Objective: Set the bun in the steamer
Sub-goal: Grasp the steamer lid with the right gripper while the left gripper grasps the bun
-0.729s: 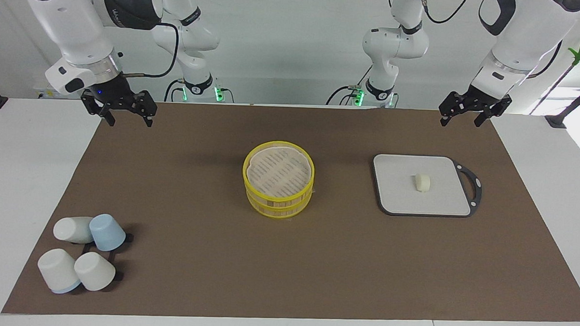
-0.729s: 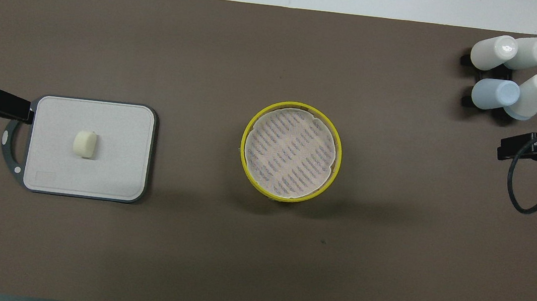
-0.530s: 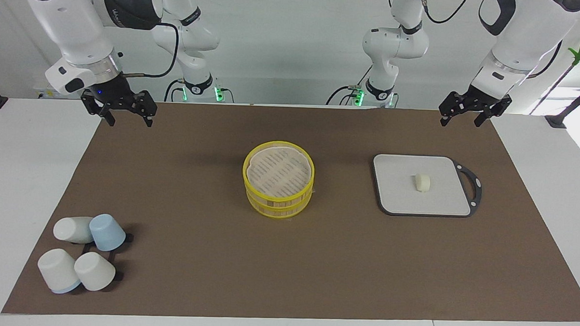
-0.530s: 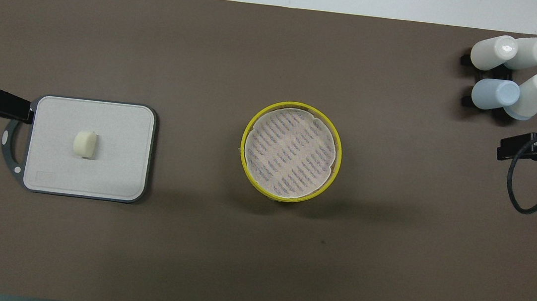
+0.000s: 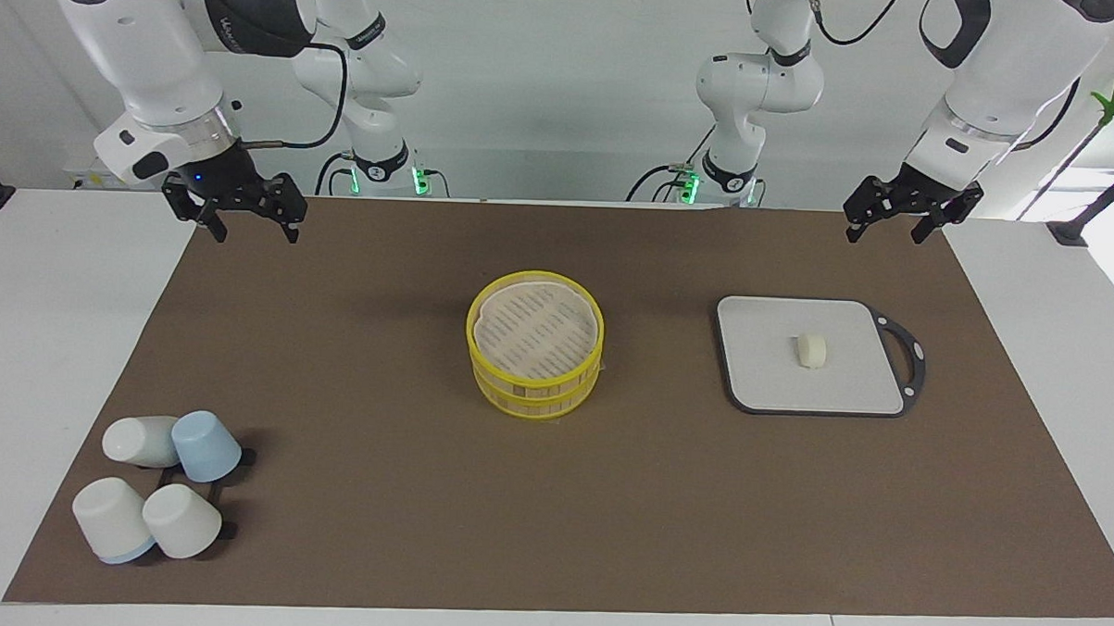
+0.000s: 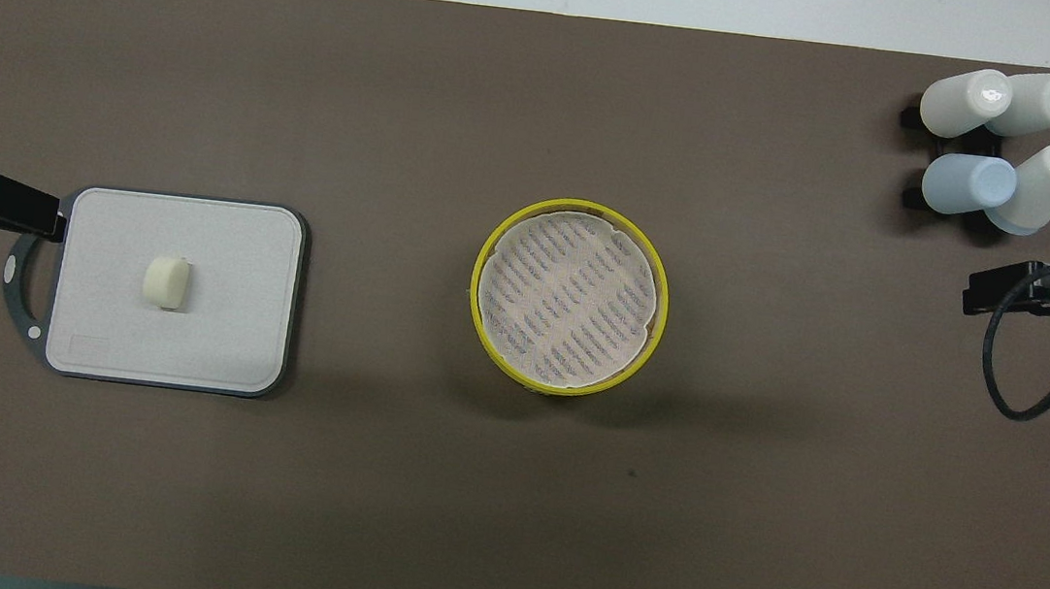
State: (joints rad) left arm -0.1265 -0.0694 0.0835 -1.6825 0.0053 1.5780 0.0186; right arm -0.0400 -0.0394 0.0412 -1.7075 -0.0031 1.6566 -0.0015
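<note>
The cream-white bun on the grey board belongs in the steamer, so I need to close my left gripper around the middle of the cream-white bun [image 6: 166, 282].
The cream-white bun [image 5: 810, 350] lies on a flat grey board [image 5: 766, 371] toward the left arm's end of the table; it also shows in the overhead view [image 6: 166, 282]. The yellow-rimmed two-tier steamer [image 5: 533, 387] stands at the table's middle, its whitish liner bare; it also shows in the overhead view [image 6: 475, 286]. My left gripper [image 5: 884, 234] is open and empty, raised over the middle of the mat's edge near the board's black handle. My right gripper [image 5: 254, 232] is open and empty, raised over the mat's corner at the right arm's end.
The board [image 6: 220, 321] has a black handle [image 6: 11, 280] on the side away from the steamer. Several upturned white and blue cups [image 5: 157, 484] stand on a black rack at the right arm's end, farther from the robots. A brown mat [image 5: 375, 492] covers the table.
My right gripper has shifted slightly toward the table's middle. The left arm, the bun and the steamer have not moved.
</note>
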